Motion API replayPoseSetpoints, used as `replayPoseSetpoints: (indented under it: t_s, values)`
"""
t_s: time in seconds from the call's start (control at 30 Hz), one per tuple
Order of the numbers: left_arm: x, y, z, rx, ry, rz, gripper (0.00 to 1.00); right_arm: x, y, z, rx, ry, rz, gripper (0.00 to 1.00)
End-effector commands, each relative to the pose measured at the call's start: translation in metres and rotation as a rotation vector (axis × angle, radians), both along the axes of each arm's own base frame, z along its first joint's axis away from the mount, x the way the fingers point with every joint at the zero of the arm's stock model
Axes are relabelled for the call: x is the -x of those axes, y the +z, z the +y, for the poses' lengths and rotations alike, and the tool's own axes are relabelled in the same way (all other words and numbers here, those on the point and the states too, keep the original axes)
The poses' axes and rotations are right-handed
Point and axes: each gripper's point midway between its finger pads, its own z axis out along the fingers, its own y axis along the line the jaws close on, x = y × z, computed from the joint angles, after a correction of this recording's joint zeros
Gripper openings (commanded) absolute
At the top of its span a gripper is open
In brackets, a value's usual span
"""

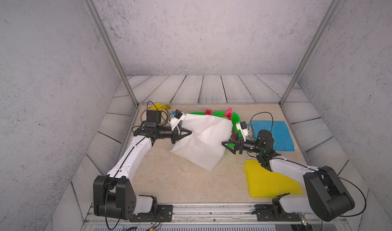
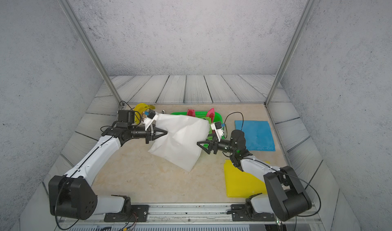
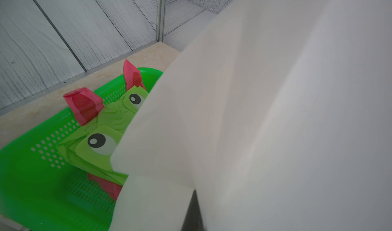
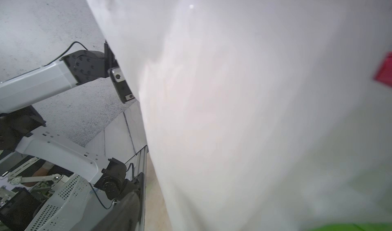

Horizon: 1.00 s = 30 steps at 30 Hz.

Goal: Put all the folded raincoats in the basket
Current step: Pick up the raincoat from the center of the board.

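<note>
Next, my right gripper takes the raincoat's opposite edge point(image 1: 227, 138) because the white raincoat hangs tilted from my left gripper. Then my left gripper needs to open and take the raincoat's far edge.
A white folded raincoat point(image 1: 203, 140) point(image 2: 180, 140) hangs tilted in front of the green basket point(image 1: 235, 116) point(image 2: 218, 115), hiding most of it. My left gripper point(image 1: 190, 132) point(image 2: 166, 132) is shut on the raincoat's left edge; one dark finger point(image 3: 193, 215) shows under the white cloth point(image 3: 275, 113). My right gripper point(image 1: 228, 148) point(image 2: 203, 148) stands open at the raincoat's right edge, with white cloth point(image 4: 254, 113) filling its view beside one finger point(image 4: 123, 210). The basket point(image 3: 31, 176) holds a green raincoat with cartoon eyes and red parts point(image 3: 101, 117).
A blue folded garment point(image 1: 273, 134) lies at the right. A yellow folded one point(image 1: 269, 181) lies partly under my right arm at the front right. A yellow item point(image 1: 159, 107) sits in the back left corner behind my left arm. Walls enclose the table.
</note>
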Motion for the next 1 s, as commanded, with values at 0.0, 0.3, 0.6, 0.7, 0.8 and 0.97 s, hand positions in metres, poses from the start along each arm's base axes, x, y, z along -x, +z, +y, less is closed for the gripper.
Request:
replayPoseSetpoints:
  t_s: [0.0,0.3,0.6,0.7,0.8,0.97]
  values:
    - [-0.003,-0.003,0.009,-0.007,0.041,0.018,0.00,0.015,0.011,0.005,0.004,0.088,-0.083,0.83]
    - [0.007,-0.018,0.029,-0.006,0.073,0.099,0.07,0.012,0.000,0.029,0.060,0.093,-0.125,0.40]
    - [0.016,-0.033,0.065,0.001,0.167,0.156,0.75,-0.011,-0.009,0.044,0.077,0.056,-0.119,0.11]
    - [0.014,-0.040,0.075,-0.015,0.194,0.151,0.88,-0.006,-0.014,0.051,0.100,0.107,-0.134,0.08]
    - [0.020,-0.037,0.079,-0.003,0.166,0.110,0.97,0.003,-0.014,0.059,0.140,0.154,-0.213,0.06]
    - [0.032,-0.025,0.089,-0.027,0.120,-0.003,1.00,0.024,-0.004,0.067,0.160,0.218,-0.402,0.03]
